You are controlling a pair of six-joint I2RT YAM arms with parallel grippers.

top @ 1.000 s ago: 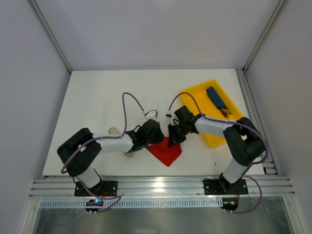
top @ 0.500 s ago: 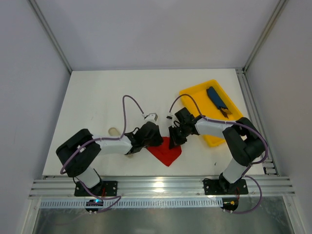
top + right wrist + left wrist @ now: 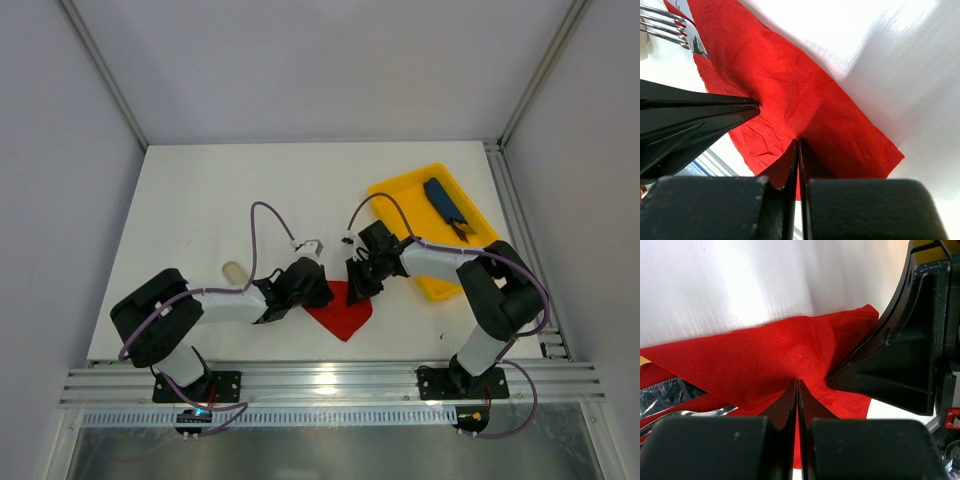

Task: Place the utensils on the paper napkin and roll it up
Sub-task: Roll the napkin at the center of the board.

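Observation:
The napkin's front corner lies loose while my right gripper pinches the napkin's fold, so my right gripper will open and take that corner (image 3: 346,333) to fold it over.
The red paper napkin (image 3: 341,312) lies near the table's front edge, one flap folded over. My left gripper (image 3: 322,292) pinches its left part and my right gripper (image 3: 357,284) its right part, facing each other closely. In the left wrist view the shut jaws meet on a raised crease of the napkin (image 3: 765,360), with the shiny utensils (image 3: 675,397) poking out from under the fold at lower left. The right wrist view shows my right gripper (image 3: 799,143) shut on the napkin (image 3: 805,95) and fork tines (image 3: 664,26) at the upper left.
A yellow tray (image 3: 405,190) stands at the right rear and holds a dark-blue oblong item (image 3: 442,203). A pale beige sleeve (image 3: 232,270) lies just behind my left arm. The table's front edge runs just below the napkin.
My left arm has sunk and moved slightly toward the table's front edge, which uncovers the beige sleeve. The right gripper has held its place on the napkin.

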